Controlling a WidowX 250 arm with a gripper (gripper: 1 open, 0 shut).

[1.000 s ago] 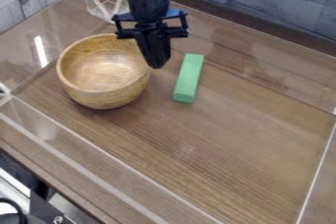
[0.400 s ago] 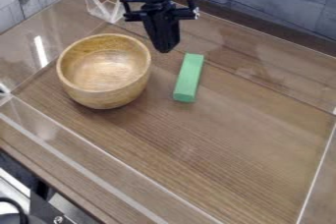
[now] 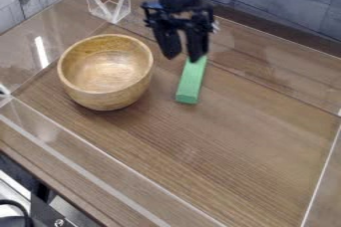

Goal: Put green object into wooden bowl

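Note:
Next, I move my gripper from the green object's far end to the middle of the green object (image 3: pixel 193 79) and close it there, next to the wooden bowl.
The green object (image 3: pixel 192 81) is a bright-green bar lying flat on the wooden table, just right of the wooden bowl (image 3: pixel 106 70). The bowl is round, light tan and has nothing in its hollow. My gripper (image 3: pixel 185 54) hangs over the bar's far end, pointing down, with its two dark fingers (image 3: pixel 170 39) spread apart. Nothing is between them. The fingertips are just above the bar's top end, and I cannot tell whether they touch it.
Clear acrylic walls (image 3: pixel 80 167) fence the table on the front, left and right. A clear plastic piece (image 3: pixel 107 4) stands at the back left. Open wood surface (image 3: pixel 226 151) lies in front of the bar and bowl.
The gripper moved right from beside the bowl's rim to above the bar's far end, and its fingers went from shut to open.

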